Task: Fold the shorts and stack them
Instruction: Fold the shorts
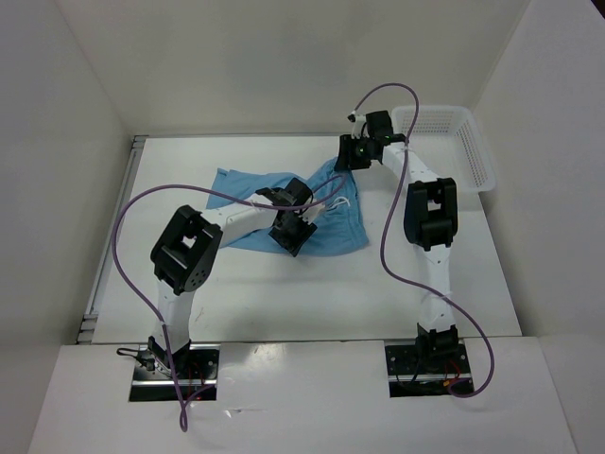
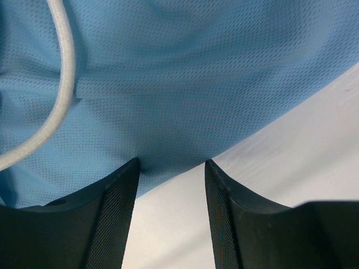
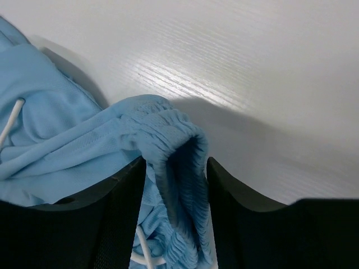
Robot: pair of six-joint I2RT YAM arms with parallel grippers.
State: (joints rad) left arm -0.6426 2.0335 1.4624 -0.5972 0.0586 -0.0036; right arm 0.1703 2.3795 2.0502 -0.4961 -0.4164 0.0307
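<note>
The robot's left gripper should next close on the near edge of the shorts point(image 1: 230, 245), beside the near corner at the shorts' end farthest from the robot's right gripper.
The light sky-blue shorts point(image 1: 326, 222) lie spread out mid-table, with the white drawstring point(image 1: 333, 202) on top. My left gripper point(image 1: 301, 225) is low over their middle. In the left wrist view it point(image 2: 171, 168) is open, its fingertips at the shorts' point(image 2: 179, 84) near edge. Bare table shows between the fingers and the drawstring point(image 2: 66, 84) curves at the left. My right gripper point(image 1: 346, 157) is at the shorts' far right corner. In the right wrist view it point(image 3: 176, 165) is open around the gathered waistband point(image 3: 174, 145), which bunches up between the fingers.
A white mesh basket point(image 1: 468, 142) stands at the far right behind the right arm. Purple cables loop over both arms. White walls enclose the table point(image 1: 284, 293) at the back and sides.
</note>
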